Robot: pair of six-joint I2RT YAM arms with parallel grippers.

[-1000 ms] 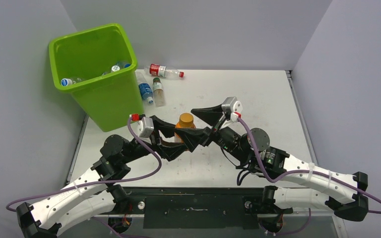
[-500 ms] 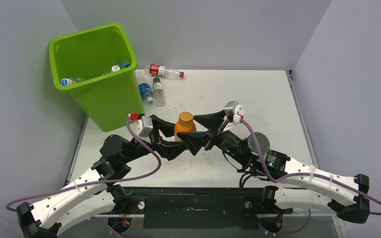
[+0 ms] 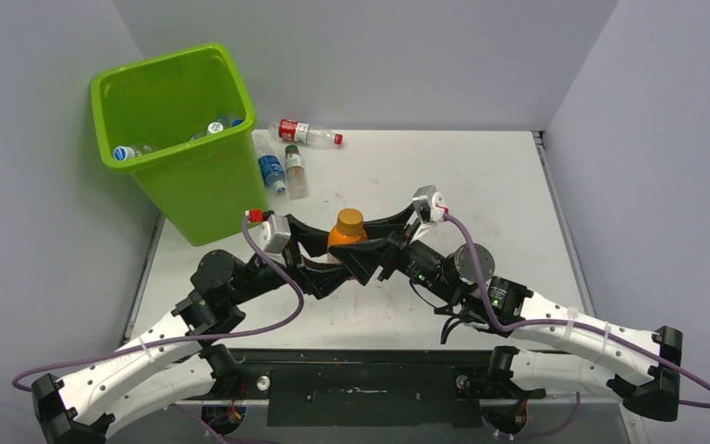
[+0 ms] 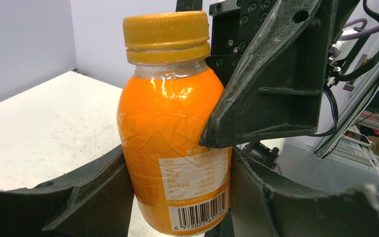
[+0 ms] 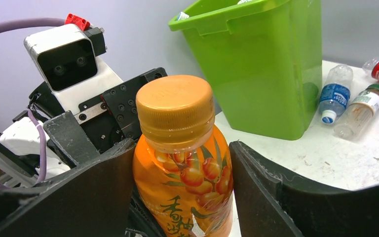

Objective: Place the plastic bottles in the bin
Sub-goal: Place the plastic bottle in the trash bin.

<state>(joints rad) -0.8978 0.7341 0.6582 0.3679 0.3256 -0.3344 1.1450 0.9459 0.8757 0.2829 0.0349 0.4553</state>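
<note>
Both my grippers crowd the orange bottle's body, so my left gripper will open and take the cap end [image 3: 350,219] while my right gripper steadies the bottle.
An upright orange bottle [image 3: 347,231] with an orange cap stands between both arms at the table's middle. My left gripper [image 4: 177,197] is shut on its lower body [image 4: 175,133]. My right gripper [image 5: 180,192] comes from the opposite side, and its fingers press the same bottle [image 5: 182,168] on both sides just below the neck. In the top view the left gripper [image 3: 331,257] and the right gripper [image 3: 370,252] meet at the bottle. The lime-green bin [image 3: 176,153] stands at the far left with a few bottles [image 3: 217,125] inside.
Three bottles lie on the table beside the bin: a red-labelled one [image 3: 303,132], a blue-labelled one [image 3: 271,171] and a clear one with a green cap [image 3: 294,169]. The bin's wall [image 5: 256,74] rises just behind the held bottle. Grey walls enclose the table.
My right gripper has stayed at the bottle's right, and its wide-open jaws have closed in on it. The left gripper has kept its grip.
</note>
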